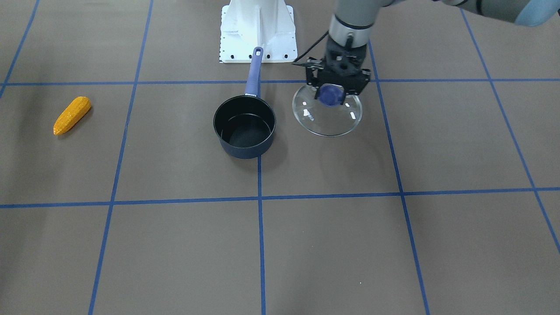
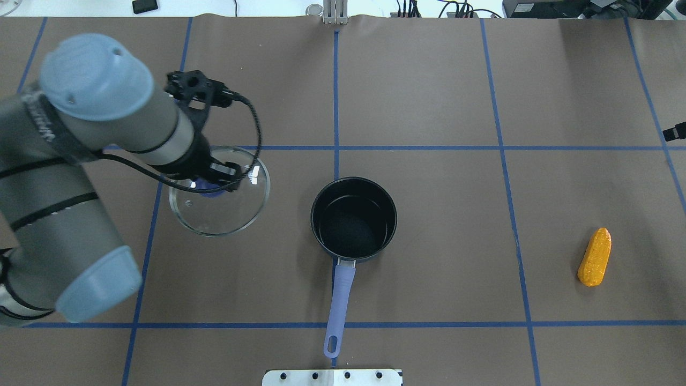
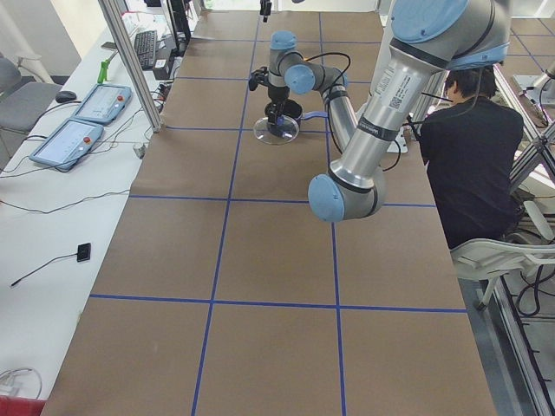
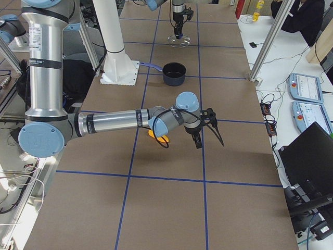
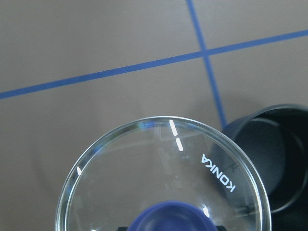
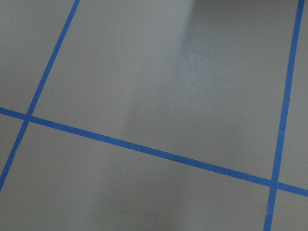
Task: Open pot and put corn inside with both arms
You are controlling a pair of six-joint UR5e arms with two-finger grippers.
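The glass lid in my left gripper, now high above the table beside the pot, will go down on the empty table across the blue tape line [image 1: 447, 127] from the pot.
The dark-blue pot [image 1: 245, 131] stands open at the table's middle, empty, with its handle [image 2: 340, 300] pointing toward the robot's base. My left gripper [image 1: 331, 94] is shut on the blue knob of the round glass lid [image 1: 329, 120] and holds it high above the table beside the pot, on the robot's left [image 2: 225, 214]. The left wrist view shows the lid [image 5: 144, 168] with the pot's rim [image 5: 269, 159] beside it. The orange-yellow corn [image 1: 72, 115] lies flat, far to the robot's right [image 2: 595, 257]. My right gripper [image 4: 208, 130] hovers near the corn; I cannot tell whether it is open.
The white base block [image 1: 257, 30] stands behind the pot's handle. Blue tape lines grid the brown table. A person in black [image 3: 473, 147] sits beside the robot. Tablets [image 3: 78, 121] lie on the side bench.
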